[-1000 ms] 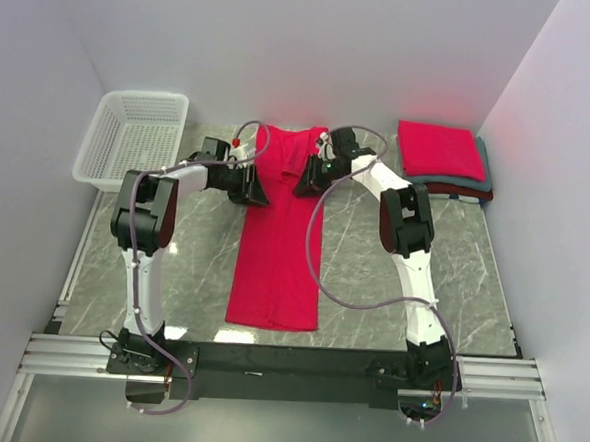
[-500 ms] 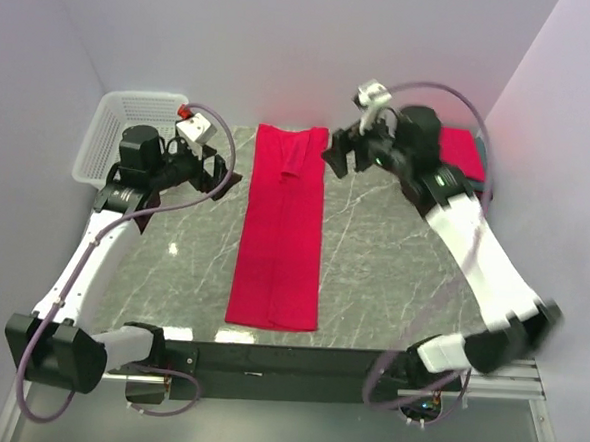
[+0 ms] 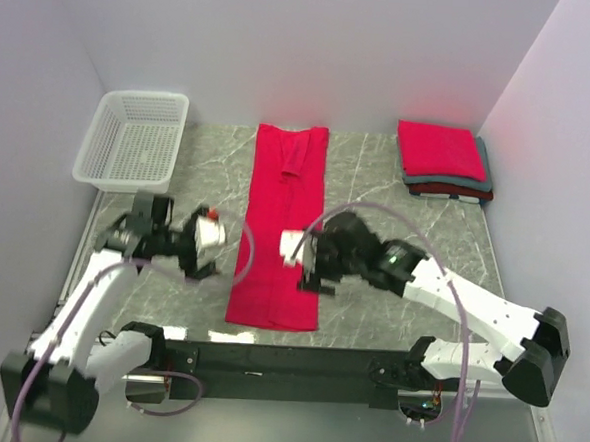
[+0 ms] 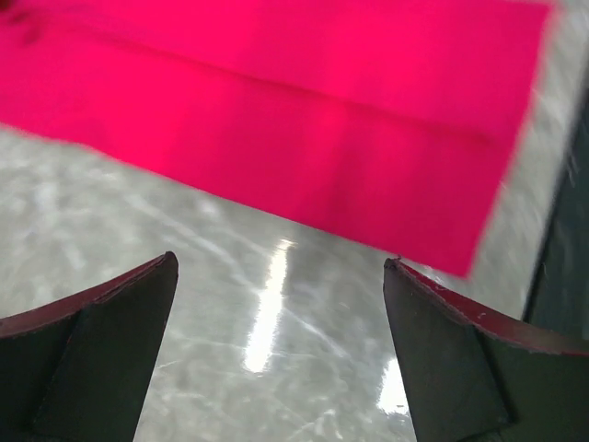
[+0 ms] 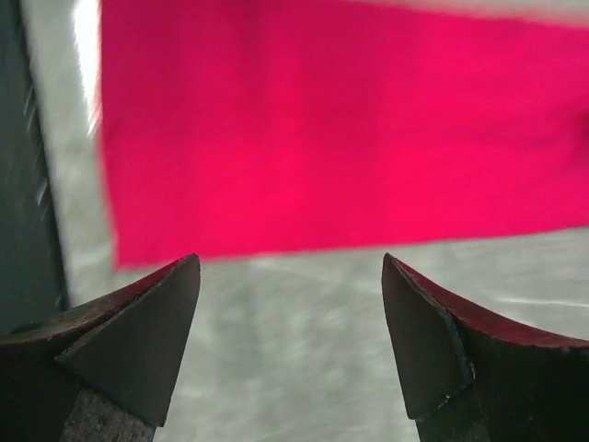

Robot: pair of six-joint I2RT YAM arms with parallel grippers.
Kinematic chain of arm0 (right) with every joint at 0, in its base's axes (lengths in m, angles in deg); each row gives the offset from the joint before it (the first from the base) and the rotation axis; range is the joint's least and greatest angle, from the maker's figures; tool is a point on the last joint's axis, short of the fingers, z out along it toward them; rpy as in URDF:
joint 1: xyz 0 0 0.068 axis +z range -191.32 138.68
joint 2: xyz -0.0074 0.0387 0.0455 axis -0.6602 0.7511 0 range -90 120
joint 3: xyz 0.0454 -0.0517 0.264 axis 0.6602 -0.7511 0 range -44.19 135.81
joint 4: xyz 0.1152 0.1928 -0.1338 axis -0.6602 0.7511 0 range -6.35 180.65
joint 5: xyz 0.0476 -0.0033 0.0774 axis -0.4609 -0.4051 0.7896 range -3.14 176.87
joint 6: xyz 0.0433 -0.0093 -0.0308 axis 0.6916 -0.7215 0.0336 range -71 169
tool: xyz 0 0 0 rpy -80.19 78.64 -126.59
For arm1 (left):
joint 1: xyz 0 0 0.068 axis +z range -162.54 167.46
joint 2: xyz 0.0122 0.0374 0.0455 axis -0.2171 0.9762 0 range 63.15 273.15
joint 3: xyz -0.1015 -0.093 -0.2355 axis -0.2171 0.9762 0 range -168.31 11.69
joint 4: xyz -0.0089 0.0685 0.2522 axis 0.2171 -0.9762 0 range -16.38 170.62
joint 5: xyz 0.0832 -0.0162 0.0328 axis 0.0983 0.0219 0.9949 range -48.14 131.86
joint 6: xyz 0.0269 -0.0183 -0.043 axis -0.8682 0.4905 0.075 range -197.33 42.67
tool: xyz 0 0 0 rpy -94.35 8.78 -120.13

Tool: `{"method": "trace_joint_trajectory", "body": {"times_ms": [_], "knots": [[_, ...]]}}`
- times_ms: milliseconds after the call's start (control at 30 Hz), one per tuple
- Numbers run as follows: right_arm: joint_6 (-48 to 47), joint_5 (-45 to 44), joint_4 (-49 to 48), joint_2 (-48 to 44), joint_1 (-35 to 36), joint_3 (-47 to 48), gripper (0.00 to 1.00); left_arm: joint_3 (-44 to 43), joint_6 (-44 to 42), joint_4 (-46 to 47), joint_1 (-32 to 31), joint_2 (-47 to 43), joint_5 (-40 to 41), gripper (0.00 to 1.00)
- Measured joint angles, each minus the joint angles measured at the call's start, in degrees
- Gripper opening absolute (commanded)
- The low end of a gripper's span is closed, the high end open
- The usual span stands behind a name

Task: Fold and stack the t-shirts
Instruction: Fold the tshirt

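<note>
My left gripper needs to next move to the red t-shirt's near corner point(image 3: 231, 319) point(image 4: 462, 269) on the white basket's side and close on it there.
A bright red t-shirt point(image 3: 279, 230) lies flat as a long narrow strip, running from the back of the table to its front edge. My left gripper point(image 3: 210, 264) hovers open over bare table just left of the strip's near part. In the left wrist view the left gripper point(image 4: 281, 260) is empty, with the shirt point(image 4: 276, 120) ahead of it. My right gripper point(image 3: 310, 272) hangs open at the strip's right edge. The right wrist view also shows nothing between the right gripper's point(image 5: 290, 258) fingers, the shirt point(image 5: 340, 138) lying beyond them. A stack of folded t-shirts point(image 3: 444, 160) sits at the back right, red on top.
A white lattice basket point(image 3: 135, 139) stands at the back left corner. Walls close in the table on the left, back and right. The dark rail point(image 3: 286, 361) with the arm bases runs along the front edge.
Both grippers have let go of the shirt's far end and opened. Both arms have swung back toward the front and now flank the strip's near part.
</note>
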Motion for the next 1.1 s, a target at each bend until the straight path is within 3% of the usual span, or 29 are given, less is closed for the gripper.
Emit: {"method": "trace_joint_trajectory", "body": {"times_ms": [100, 200, 433, 600, 833, 1100], "knots": [[-1.4, -1.4, 2.1, 0.2, 3.6, -9.5, 0.79, 11.0, -11.4, -5.1, -0.5, -9.6, -2.3, 0.96], [-1.5, -2.3, 3.4, 3.1, 5.7, -11.9, 0.77, 19.3, -17.0, -5.8, -1.9, -14.3, -3.0, 0.89], [2.7, -1.6, -3.7, 4.9, 13.0, -13.5, 0.69, 27.3, -29.4, -7.6, -7.5, -15.3, -2.6, 0.67], [4.3, -1.3, -7.2, 6.7, 20.2, -18.4, 0.67, 27.3, -29.4, -5.4, -12.6, -13.4, -2.0, 0.59], [4.4, -3.7, -10.4, 9.9, 20.8, -23.3, 0.66, 29.9, -24.1, 3.7, -22.4, -14.0, 1.2, 0.5], [4.1, -4.9, -13.2, 10.6, 20.8, -25.6, 0.45, 31.4, -19.0, 10.9, -29.9, -8.6, 5.9, 0.5]]}}
